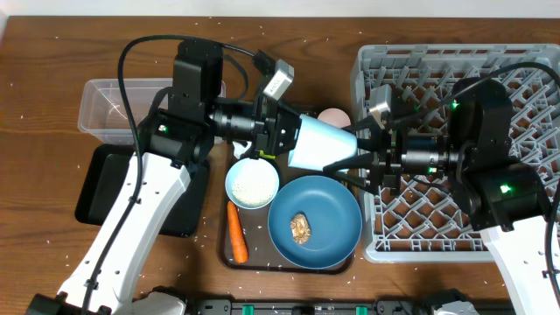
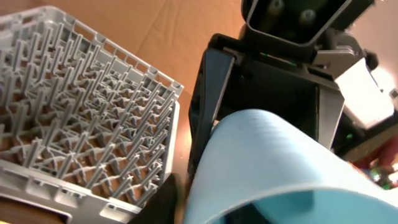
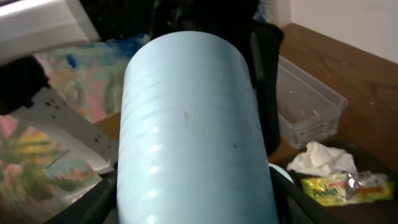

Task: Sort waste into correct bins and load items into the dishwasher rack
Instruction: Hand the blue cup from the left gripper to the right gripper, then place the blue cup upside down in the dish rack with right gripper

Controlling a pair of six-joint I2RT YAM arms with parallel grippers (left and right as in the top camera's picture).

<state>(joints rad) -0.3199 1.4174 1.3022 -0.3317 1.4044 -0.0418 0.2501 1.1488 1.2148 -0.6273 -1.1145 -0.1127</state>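
My right gripper is going to let go of the light blue cup in the near half of the dishwasher rack, far from the blue plate (image 1: 505, 188).
The light blue cup (image 1: 317, 144) (image 2: 273, 162) (image 3: 186, 124) hangs on its side above the table, between both arms. My right gripper (image 1: 348, 159) (image 3: 193, 200) is shut on it, a black finger pressed against each side. My left gripper (image 1: 293, 140) (image 2: 211, 208) is at the cup's rim with its jaws only slightly open; its outer finger (image 2: 161, 199) stands slightly apart from the cup wall. The grey dishwasher rack (image 1: 455, 61) (image 2: 74, 93) is to the right. On the brown tray, a white napkin (image 3: 320, 158) and a yellow-green wrapper (image 3: 345, 186) lie together.
Below the cup sit the blue plate (image 1: 337, 210) with a brown lump (image 1: 302, 229), a white bowl of rice (image 1: 252, 184), a carrot (image 1: 236, 232) and a pinkish cup (image 1: 332, 116). At the left are the clear tub (image 1: 105, 105) (image 3: 311, 106) and the black tray (image 1: 96, 188).
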